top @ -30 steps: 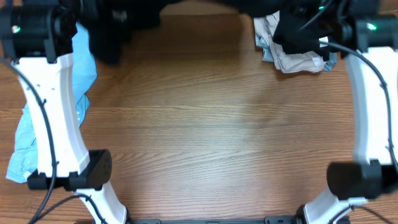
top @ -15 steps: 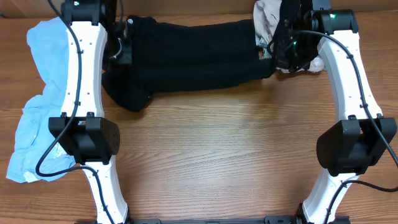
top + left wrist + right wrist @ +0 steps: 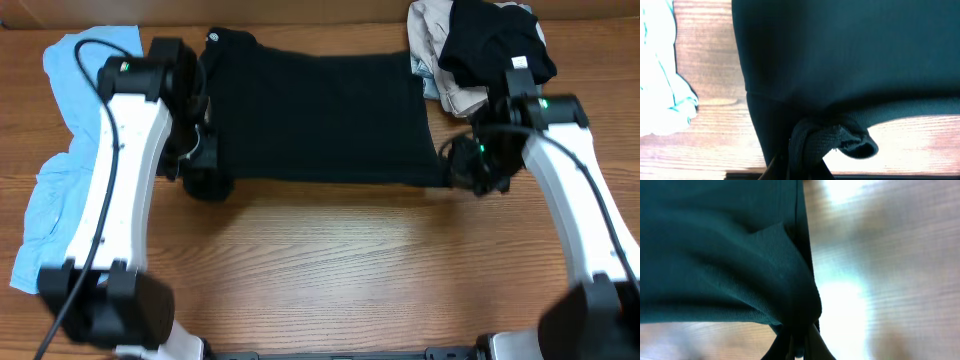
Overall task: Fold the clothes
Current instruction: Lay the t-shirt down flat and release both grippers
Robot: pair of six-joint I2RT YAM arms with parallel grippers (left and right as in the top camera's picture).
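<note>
The black shirt's far end with the white logo lies bunched, so the robot's left gripper will put the shirt's near corner down and take that far end [image 3: 234, 38].
A large black shirt [image 3: 315, 115] with a small white logo lies spread across the far half of the wooden table. My left gripper [image 3: 203, 168] is shut on its near-left corner; the left wrist view shows the bunched black fabric [image 3: 830, 137] pinched between the fingers [image 3: 802, 167]. My right gripper [image 3: 462, 170] is shut on the near-right corner, seen as gathered cloth [image 3: 785, 280] between the fingers [image 3: 797, 347]. A light blue tee [image 3: 60, 200] lies at the left edge. Beige and black pieces [image 3: 480, 50] are piled at the far right.
The wooden table [image 3: 340, 270] shows bare wood in front of the shirt. The arm bases stand at the near left [image 3: 110, 310] and near right [image 3: 590, 310].
Both grippers have pulled the black shirt toward the near side, and it has gone from being held up high to a flat spread. Both arms moved toward the front.
</note>
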